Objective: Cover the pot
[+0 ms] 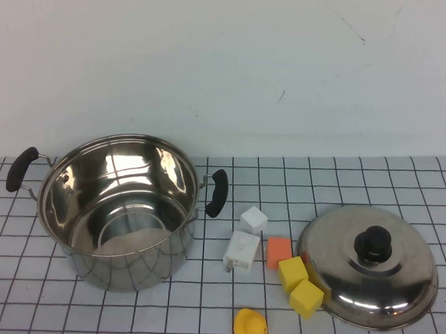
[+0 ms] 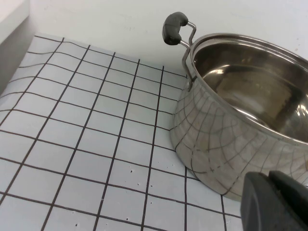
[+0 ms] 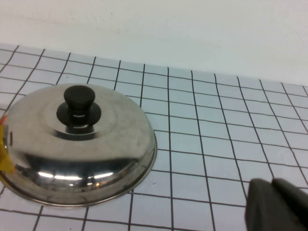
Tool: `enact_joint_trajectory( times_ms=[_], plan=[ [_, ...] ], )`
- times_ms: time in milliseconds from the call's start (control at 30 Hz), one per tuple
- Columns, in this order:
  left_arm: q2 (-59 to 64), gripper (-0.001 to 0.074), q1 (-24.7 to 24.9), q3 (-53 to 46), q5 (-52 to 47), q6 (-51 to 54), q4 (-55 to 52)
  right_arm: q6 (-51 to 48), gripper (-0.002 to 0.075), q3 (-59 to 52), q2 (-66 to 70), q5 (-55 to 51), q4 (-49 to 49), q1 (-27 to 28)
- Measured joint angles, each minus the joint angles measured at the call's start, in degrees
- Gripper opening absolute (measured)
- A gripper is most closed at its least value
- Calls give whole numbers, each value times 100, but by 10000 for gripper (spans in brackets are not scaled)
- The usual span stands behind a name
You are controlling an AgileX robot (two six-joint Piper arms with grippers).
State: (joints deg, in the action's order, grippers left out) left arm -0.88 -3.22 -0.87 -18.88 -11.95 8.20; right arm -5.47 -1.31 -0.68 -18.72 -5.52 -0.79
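Observation:
Next, my right gripper goes to the lid's black knob (image 1: 373,243) (image 3: 79,99) and closes there, because the lid must be lifted onto the pot.
The pot (image 1: 118,210) is a large shiny steel stockpot with two black side handles, standing open and empty at the left of the gridded mat. It also shows in the left wrist view (image 2: 245,115). The domed steel lid (image 1: 368,267) with a black knob (image 1: 373,243) lies flat on the mat at the right, and shows in the right wrist view (image 3: 77,144). My left gripper (image 2: 275,199) is shut and empty, held back from the pot. My right gripper (image 3: 278,204) is shut and empty, over the mat beside the lid. Neither arm shows in the high view.
Between pot and lid lie two white blocks (image 1: 242,251), an orange block (image 1: 278,251), two yellow blocks (image 1: 299,285) touching the lid's edge, and a yellow rubber duck (image 1: 250,326) near the front. A white wall stands behind the mat.

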Motion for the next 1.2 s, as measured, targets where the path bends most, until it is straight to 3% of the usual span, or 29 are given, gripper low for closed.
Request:
enact_joint_trajectory(
  times_ms=[933, 1200],
  plan=[
    [0, -3, 0, 0, 0, 0, 0, 24, -2, 0, 0, 32, -85, 0],
    [0, -3, 0, 0, 0, 0, 0, 1360, -2, -24, 0, 446, 3959, 0]
  ],
)
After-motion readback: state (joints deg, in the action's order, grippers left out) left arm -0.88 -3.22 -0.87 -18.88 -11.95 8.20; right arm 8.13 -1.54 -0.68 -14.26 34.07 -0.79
